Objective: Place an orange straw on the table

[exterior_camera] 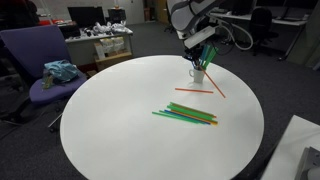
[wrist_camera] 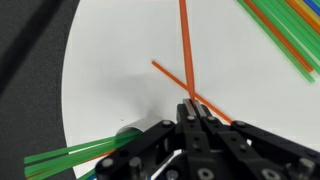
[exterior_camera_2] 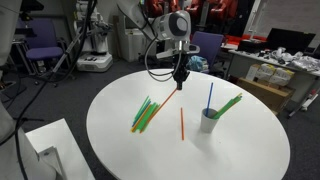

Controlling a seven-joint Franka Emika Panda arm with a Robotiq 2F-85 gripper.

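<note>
My gripper is holding an orange straw. It will let go of it between the lying orange straw and the bundle (exterior_camera: 206, 110) (wrist_camera: 236, 29) of green straws.
My gripper (wrist_camera: 193, 106) is shut on one orange straw (wrist_camera: 186, 50), which runs away from the jaws over the white table (wrist_camera: 110, 70). In an exterior view the gripper (exterior_camera: 204, 58) hangs above the far side of the table (exterior_camera: 110, 120), and the held straw (exterior_camera: 217, 84) slants down toward the tabletop. A second orange straw (exterior_camera: 192, 91) lies flat on the table and also shows in the wrist view (wrist_camera: 165, 72). In an exterior view the gripper (exterior_camera_2: 181, 75) is above the table (exterior_camera_2: 240, 150), and the lying straw (exterior_camera_2: 182, 122) is just in front of it.
A white cup (exterior_camera: 197, 74) holding green straws and a blue one (exterior_camera_2: 208, 120) stands next to the gripper. A loose bundle of green straws (exterior_camera: 188, 115) lies mid-table (exterior_camera_2: 145, 112). A purple office chair (exterior_camera: 40, 60) stands beside the table.
</note>
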